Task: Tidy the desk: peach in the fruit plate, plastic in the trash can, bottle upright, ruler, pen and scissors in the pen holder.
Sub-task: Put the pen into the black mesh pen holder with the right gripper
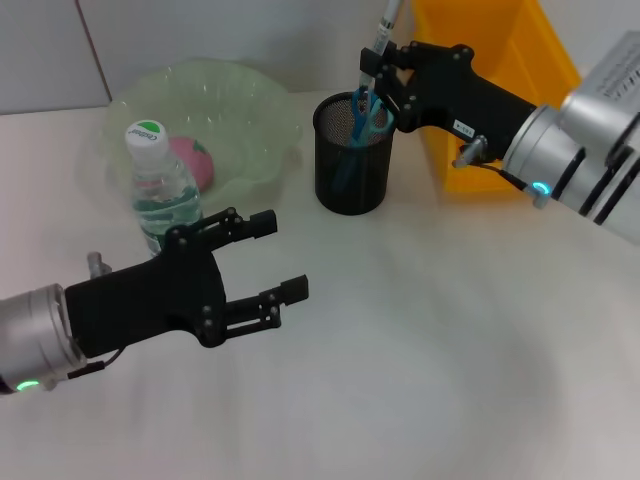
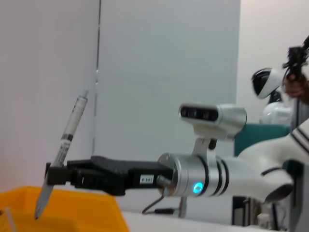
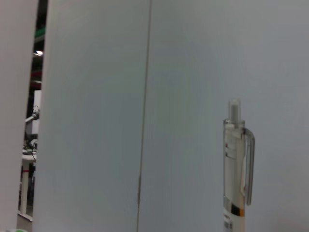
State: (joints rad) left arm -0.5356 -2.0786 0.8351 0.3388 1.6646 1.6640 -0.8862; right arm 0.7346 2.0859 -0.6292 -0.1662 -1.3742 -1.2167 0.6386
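Observation:
Next, my right gripper releases the pen inside the black mesh pen holder (image 1: 380,131), next to the scissors with blue handles, toward the trash can.
My right gripper (image 1: 372,72) is shut on the pen (image 1: 385,28) and holds it nearly upright just above the black mesh pen holder (image 1: 351,170). The blue-handled scissors (image 1: 366,113) stand inside that holder. From the left wrist view the pen (image 2: 63,153) hangs tip down from the right gripper (image 2: 52,175), over the yellow trash can (image 2: 72,212). The pen (image 3: 236,174) also shows in the right wrist view. The peach (image 1: 195,160) lies in the pale green fruit plate (image 1: 250,100). The bottle (image 1: 160,190) stands upright beside the plate. My left gripper (image 1: 280,258) is open over the desk (image 1: 450,350), near the bottle. The ruler is out of view.
The yellow trash can (image 1: 490,70) stands at the back right, right behind my right arm. A pale wall rises behind the desk.

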